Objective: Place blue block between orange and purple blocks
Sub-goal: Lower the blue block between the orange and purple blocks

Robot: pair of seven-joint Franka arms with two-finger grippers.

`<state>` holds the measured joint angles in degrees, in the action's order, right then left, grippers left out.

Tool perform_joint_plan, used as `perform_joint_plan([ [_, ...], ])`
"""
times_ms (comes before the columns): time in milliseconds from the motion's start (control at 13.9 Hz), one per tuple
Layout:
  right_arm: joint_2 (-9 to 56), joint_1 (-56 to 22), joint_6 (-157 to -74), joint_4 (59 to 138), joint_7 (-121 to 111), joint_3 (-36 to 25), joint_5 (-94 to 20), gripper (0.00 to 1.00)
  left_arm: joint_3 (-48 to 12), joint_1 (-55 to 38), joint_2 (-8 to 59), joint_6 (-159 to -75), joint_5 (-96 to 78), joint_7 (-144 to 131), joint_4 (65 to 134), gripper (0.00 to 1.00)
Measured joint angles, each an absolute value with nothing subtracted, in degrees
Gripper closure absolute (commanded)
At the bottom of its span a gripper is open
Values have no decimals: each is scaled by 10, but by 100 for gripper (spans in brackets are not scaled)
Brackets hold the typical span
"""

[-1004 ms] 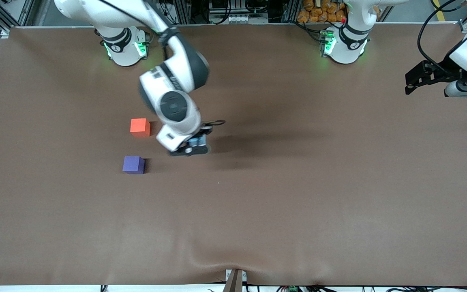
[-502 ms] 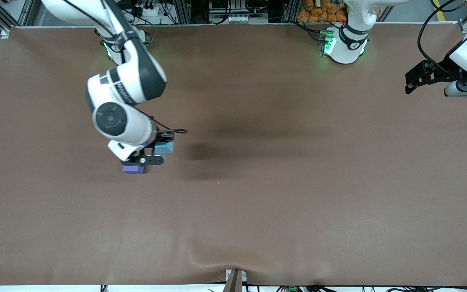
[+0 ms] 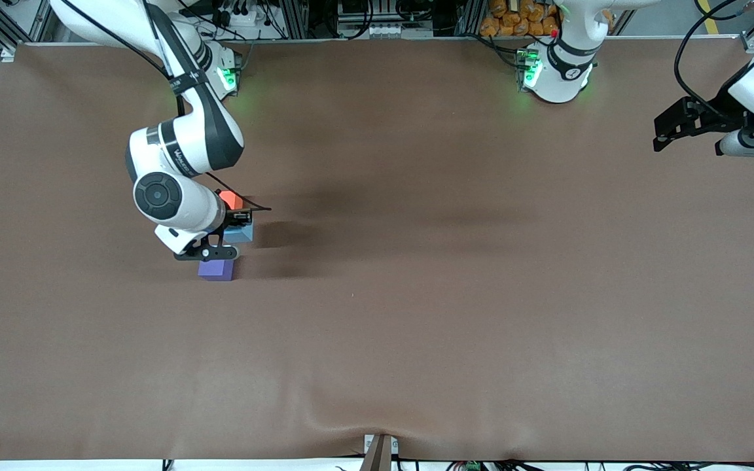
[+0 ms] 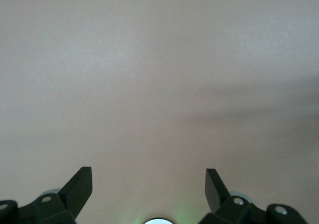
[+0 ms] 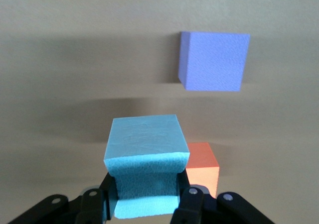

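The robot's right gripper should put the blue block down on the cloth in the gap (image 3: 220, 237) (image 5: 207, 117) between the orange block and the purple block.
My right gripper (image 3: 232, 237) is shut on the blue block (image 3: 241, 231), a light sky-blue cube squeezed between its fingers (image 5: 192, 204). It hangs just above the table, over the gap between the orange block (image 3: 228, 198) and the purple block (image 3: 215, 269). In the right wrist view the blue block (image 5: 144, 154) sits in the jaws of my right gripper (image 5: 145, 199), with the purple block (image 5: 213, 60) and the orange block (image 5: 202, 168) on the cloth below it. The arm hides much of the orange block from the front. My left gripper (image 3: 681, 125) waits open over the left arm's end of the table; its own view shows my left gripper (image 4: 148, 184) with only bare cloth underneath.
A brown cloth (image 3: 455, 294) covers the table and is wrinkled near the front edge beside a small bracket (image 3: 380, 451). Orange bags (image 3: 514, 19) and cables lie off the table between the arm bases.
My right arm has carried the blue block from nearer the table's middle toward the right arm's end, ending over the gap between the orange and purple blocks. The left arm has stayed still.
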<state>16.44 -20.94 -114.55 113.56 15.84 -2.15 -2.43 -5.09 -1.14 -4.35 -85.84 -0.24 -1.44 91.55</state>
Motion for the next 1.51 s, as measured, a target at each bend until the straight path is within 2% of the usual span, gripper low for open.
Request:
perform_joint_plan([
  [646, 159, -157, -1170, 1174, 142, -22, -9, 100, -51, -11, -43, -858, -3, -14, 915, 0],
  [1148, 164, -152, -1202, 1187, 141, -19, -9, 100, -51, -11, -44, -858, -3, -14, 915, 0],
  [1507, 188, -151, -1283, 1222, 141, -19, -9, 100, -51, -11, -44, -858, -3, -14, 915, 0],
])
